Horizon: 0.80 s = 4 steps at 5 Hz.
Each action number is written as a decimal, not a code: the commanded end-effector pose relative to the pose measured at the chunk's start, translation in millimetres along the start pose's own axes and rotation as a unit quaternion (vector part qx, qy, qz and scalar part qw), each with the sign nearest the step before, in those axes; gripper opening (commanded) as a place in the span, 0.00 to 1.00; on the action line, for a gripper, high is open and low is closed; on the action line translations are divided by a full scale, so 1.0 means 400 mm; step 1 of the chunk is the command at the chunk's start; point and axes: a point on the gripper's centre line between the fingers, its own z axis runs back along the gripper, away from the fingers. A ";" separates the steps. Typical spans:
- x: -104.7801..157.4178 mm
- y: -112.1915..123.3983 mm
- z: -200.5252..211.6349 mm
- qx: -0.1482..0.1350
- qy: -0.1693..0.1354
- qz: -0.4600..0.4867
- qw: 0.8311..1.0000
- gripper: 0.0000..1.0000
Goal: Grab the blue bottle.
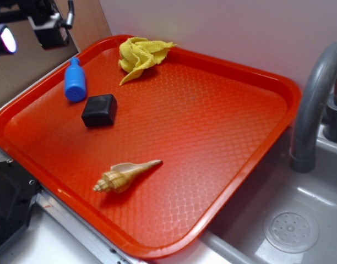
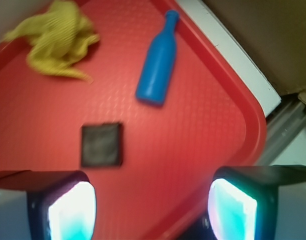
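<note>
The robot's gripper will close on the wide body of the blue bottle [image 1: 75, 80] [image 2: 157, 68] below its neck, with one finger on each side.
The blue bottle [image 1: 74, 81] lies on its side at the far left of the red tray [image 1: 234, 137], cap toward the tray's rim. In the wrist view the blue bottle [image 2: 158, 62] lies ahead and slightly right of centre. My gripper [image 2: 152, 207] is open and empty, its two glowing fingers wide apart, high above the tray's left edge. In the exterior view only part of the arm [image 1: 47, 22] shows at the top left, above and behind the bottle.
A black square block [image 1: 99, 110] sits just in front of the bottle; it also shows in the wrist view [image 2: 101, 144]. A yellow cloth [image 1: 140, 55] lies at the tray's back. A seashell [image 1: 124, 175] lies near the front. A grey faucet [image 1: 314, 104] and sink [image 1: 292, 231] stand right.
</note>
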 end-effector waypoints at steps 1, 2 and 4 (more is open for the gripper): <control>0.110 0.060 -0.078 -0.014 -0.082 0.059 0.995 1.00; 0.141 0.039 -0.142 -0.031 -0.088 0.079 0.993 1.00; 0.178 0.029 -0.220 -0.013 -0.094 0.106 0.990 1.00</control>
